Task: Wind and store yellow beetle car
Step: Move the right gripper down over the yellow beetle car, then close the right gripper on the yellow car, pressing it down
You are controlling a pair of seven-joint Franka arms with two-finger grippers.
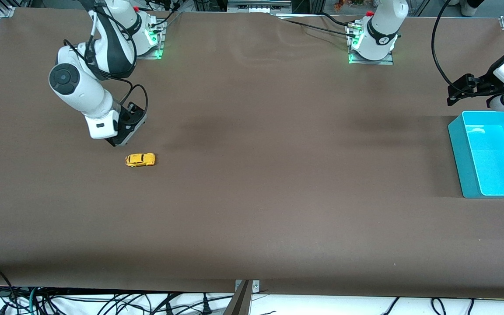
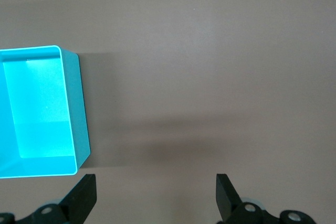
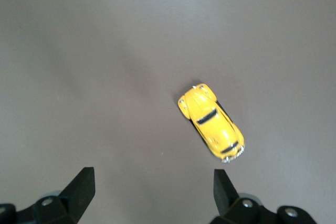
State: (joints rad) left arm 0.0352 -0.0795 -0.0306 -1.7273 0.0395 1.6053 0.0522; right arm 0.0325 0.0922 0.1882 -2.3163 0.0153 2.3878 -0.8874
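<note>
My right gripper is to move to the yellow beetle car next, and there it should close on both sides of the car's middle (image 1: 139,159) (image 3: 217,128), level with the roof.
The yellow beetle car (image 1: 140,159) stands on its wheels on the brown table toward the right arm's end. It also shows in the right wrist view (image 3: 211,121), clear of the fingers. My right gripper (image 1: 120,139) hangs low over the bare table just beside the car, open and empty; in its own view (image 3: 154,182) only table lies between the fingertips. My left gripper (image 1: 453,97) is open and empty over the table beside the teal bin, and its own view (image 2: 156,187) shows bare table between the fingers.
An open, empty teal bin (image 1: 458,146) stands at the left arm's end of the table, also seen in the left wrist view (image 2: 79,103). The brown table cover (image 1: 278,197) stretches between the car and the bin.
</note>
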